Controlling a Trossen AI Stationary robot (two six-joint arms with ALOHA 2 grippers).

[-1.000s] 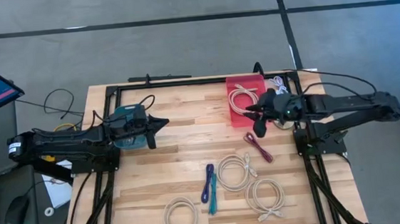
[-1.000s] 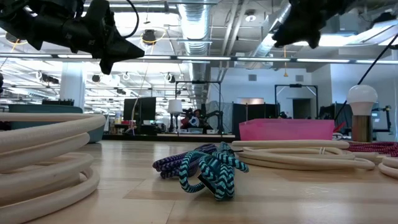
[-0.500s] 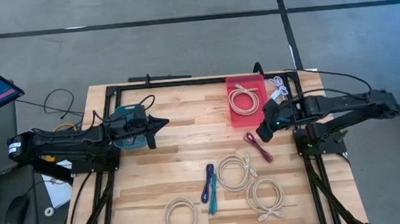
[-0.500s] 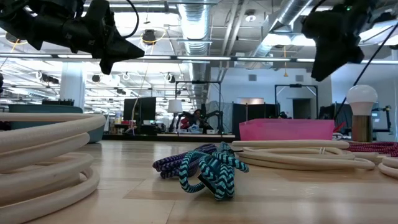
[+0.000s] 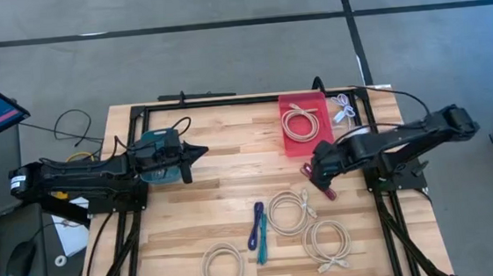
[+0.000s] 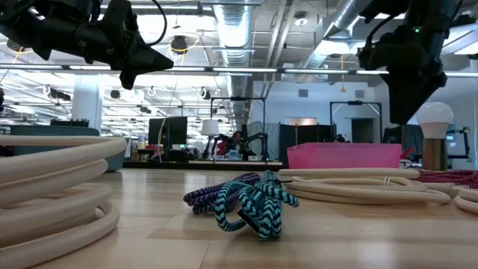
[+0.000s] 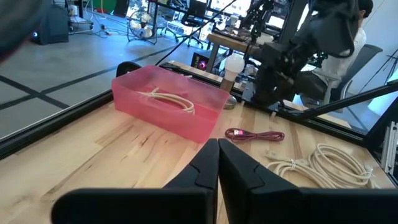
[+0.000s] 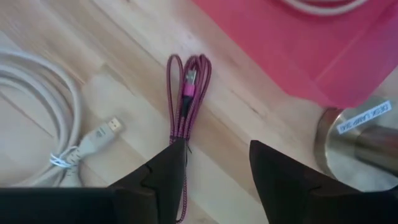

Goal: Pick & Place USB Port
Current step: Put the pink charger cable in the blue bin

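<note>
My right gripper closes next on the narrow near part [image 5: 328,191] [image 8: 185,179] of the magenta USB cable, which lies between the cable's black tie and its near end.
A magenta braided USB cable [image 5: 322,185] [image 8: 188,87], folded into a narrow bundle, lies flat on the wooden table just near of the pink bin [image 5: 306,142] [image 7: 166,107]. My right gripper [image 5: 316,171] [image 8: 216,148] hovers open right above it, fingers pointing down; the bundle runs past one finger [image 8: 163,171] and touches nothing. The low view shows this gripper [image 6: 407,90] well above the tabletop. My left gripper [image 5: 198,151] [image 7: 217,157] waits shut over the table's left half, held high [image 6: 146,61].
A cream cable coil [image 5: 299,121] lies in the bin. More cream coils [image 5: 289,212] [image 5: 328,242] [image 5: 222,268] and blue [image 5: 255,225] and teal [image 5: 262,244] cables lie toward the near edge. A bulb on a metal stand [image 6: 435,134] [image 8: 356,138] stands right of the bin.
My right gripper has moved from the bin's near side toward the table's near edge and come down, and now stands over the magenta cable. The arm has folded in closer to the table. The cables and the left arm have kept still.
</note>
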